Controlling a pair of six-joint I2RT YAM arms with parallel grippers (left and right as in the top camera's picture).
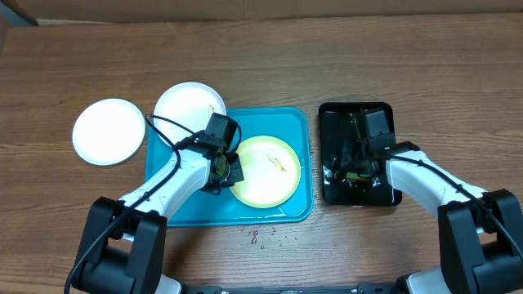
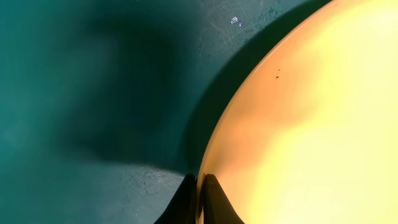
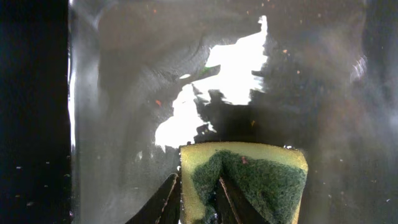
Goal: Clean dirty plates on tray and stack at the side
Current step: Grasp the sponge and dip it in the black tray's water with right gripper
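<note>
The sponge is pinched at just one side by my right gripper, so I should open that gripper's fingers and take the sponge's middle (image 3: 256,186) before wiping the plate.
A pale yellow-green plate (image 1: 265,171) with a brown-orange smear lies on the turquoise tray (image 1: 286,122). My left gripper (image 1: 227,174) is shut on this plate's left rim; in the left wrist view the fingers (image 2: 200,199) pinch the plate's edge (image 2: 298,124) over the tray (image 2: 93,93). One white plate (image 1: 188,104) sits partly on the tray's back left corner. Another white plate (image 1: 108,131) lies on the table to the left. My right gripper (image 1: 359,167) is over the black tray (image 1: 355,114), shut on a yellow and green sponge (image 3: 249,177).
The black tray (image 3: 124,93) is glossy and wet, to the right of the turquoise tray. Small brown crumbs (image 1: 260,237) lie on the wooden table in front of the turquoise tray.
</note>
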